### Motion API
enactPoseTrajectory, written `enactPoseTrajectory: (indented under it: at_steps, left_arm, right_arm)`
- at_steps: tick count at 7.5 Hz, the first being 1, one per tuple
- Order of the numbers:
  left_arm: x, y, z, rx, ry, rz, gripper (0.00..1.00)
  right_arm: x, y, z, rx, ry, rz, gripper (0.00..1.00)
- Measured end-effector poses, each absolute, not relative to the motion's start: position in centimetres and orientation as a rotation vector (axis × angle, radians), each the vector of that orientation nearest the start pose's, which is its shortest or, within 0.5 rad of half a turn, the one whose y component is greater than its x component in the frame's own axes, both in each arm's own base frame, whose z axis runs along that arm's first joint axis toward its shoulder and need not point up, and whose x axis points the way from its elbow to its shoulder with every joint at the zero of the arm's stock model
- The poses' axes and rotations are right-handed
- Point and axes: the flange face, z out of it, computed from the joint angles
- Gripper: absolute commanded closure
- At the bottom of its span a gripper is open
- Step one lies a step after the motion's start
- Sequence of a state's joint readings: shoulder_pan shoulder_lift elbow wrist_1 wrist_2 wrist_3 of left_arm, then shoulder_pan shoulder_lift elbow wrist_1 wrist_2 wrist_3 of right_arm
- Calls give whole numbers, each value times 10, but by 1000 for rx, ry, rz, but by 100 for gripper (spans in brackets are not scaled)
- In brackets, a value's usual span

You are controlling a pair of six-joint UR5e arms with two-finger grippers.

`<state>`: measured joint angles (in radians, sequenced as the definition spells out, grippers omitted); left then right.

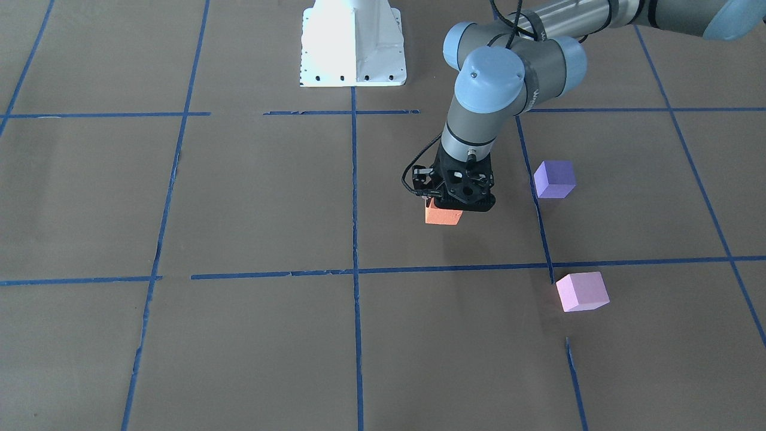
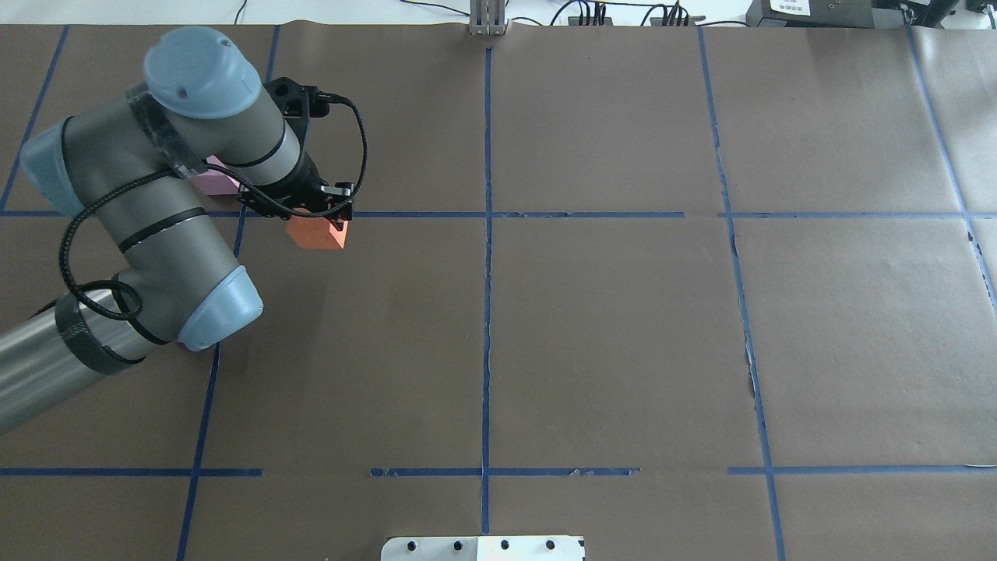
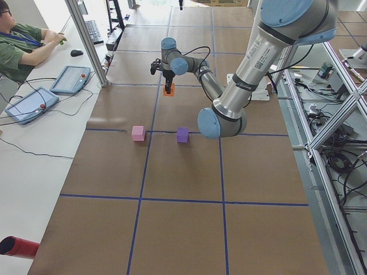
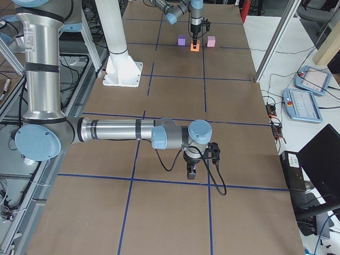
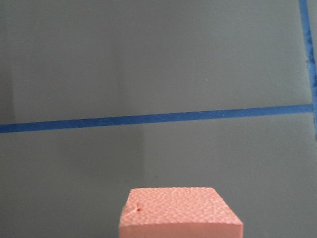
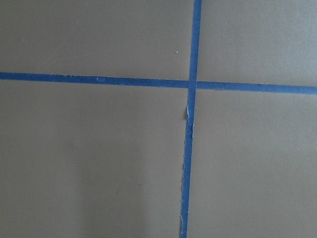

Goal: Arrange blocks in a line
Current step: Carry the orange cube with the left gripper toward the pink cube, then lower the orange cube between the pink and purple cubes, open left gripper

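My left gripper is holding the orange block low over the brown table. It will let it go on the table (image 1: 568, 230) between the violet-purple block and the pale pink block.
My left gripper (image 1: 450, 206) is shut on the orange block (image 1: 443, 215) and holds it low over the brown table. The block also shows under the gripper (image 2: 318, 212) in the overhead view (image 2: 315, 233) and at the bottom of the left wrist view (image 5: 179, 213). The violet-purple block (image 1: 554, 178) sits to the robot's left of it. The pale pink block (image 1: 581, 291) lies farther from the robot; in the overhead view only its edge (image 2: 220, 180) shows behind the arm. My right gripper (image 4: 191, 171) shows only in the exterior right view, so I cannot tell whether it is open or shut.
The white robot base (image 1: 353, 45) stands at the table's middle on the robot's side. Blue tape lines (image 1: 355, 239) mark a grid on the paper. An operator (image 3: 23, 46) sits at a side desk with teach pendants (image 3: 71, 79).
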<state>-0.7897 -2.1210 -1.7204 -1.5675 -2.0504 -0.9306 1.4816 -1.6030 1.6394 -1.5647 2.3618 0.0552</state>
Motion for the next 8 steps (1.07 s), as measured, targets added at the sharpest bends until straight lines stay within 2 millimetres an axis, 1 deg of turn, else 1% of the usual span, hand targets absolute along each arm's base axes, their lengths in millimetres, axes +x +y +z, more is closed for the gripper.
enactPoseTrajectory:
  at_steps: [1,2,3,5,6,8]
  left_arm:
    - [374,-533,300,96,804,26,100]
    - [356,-536,322,87,799,26,100]
    - [347,-535,344,87,799,29,100]
    - [337,-529,392,102,809,40,100]
    - [336,-528,408,103,809,42,100]
    - [339,-527,425,92,800,43,100]
  right_arm:
    - [19,-484,639,-17,-792,-49,0]
    - [19,-484,639,-17,-792,-49,0]
    - [19,-485,639,-17,-792,-49,0]
    - [20,-485,638,-16,-791,-49,0]
    - [19,-485,638,-16,-792,-49,0]
    - [19,-485,639,-17,-792,-49,0]
